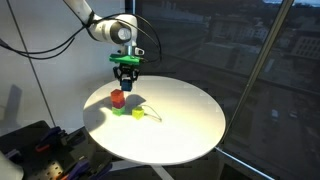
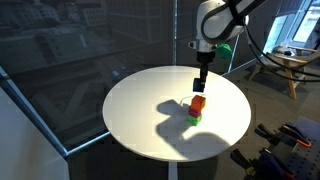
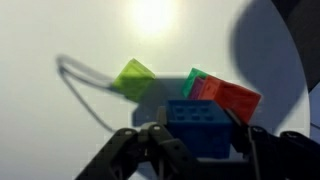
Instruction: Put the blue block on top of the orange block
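Note:
Next, my gripper lets go of the blue block on the top side of the orange block point(image 1: 116, 88) point(image 3: 236, 98), stacked above the green cube.
In the wrist view my gripper point(image 3: 200, 140) is shut on the blue block point(image 3: 200, 122), a dark blue studded cube held between the fingers. The orange block point(image 3: 237, 99), almost red, lies just beyond it and to the right. It appears to sit on top of a pink cube. In both exterior views the gripper point(image 1: 126, 80) point(image 2: 202, 84) hangs above the table, close above the orange block point(image 1: 117, 98) point(image 2: 198, 103) and slightly to its side. The blue block is plain to see in the first of those views but looks almost black in the second.
A yellow cube point(image 1: 138, 113) point(image 3: 133, 77) lies on the round white table point(image 1: 185, 125) point(image 2: 140, 110) next to the stack. The green cube point(image 1: 118, 110) point(image 2: 195, 116) is under the pink one. Dark windows stand behind the table.

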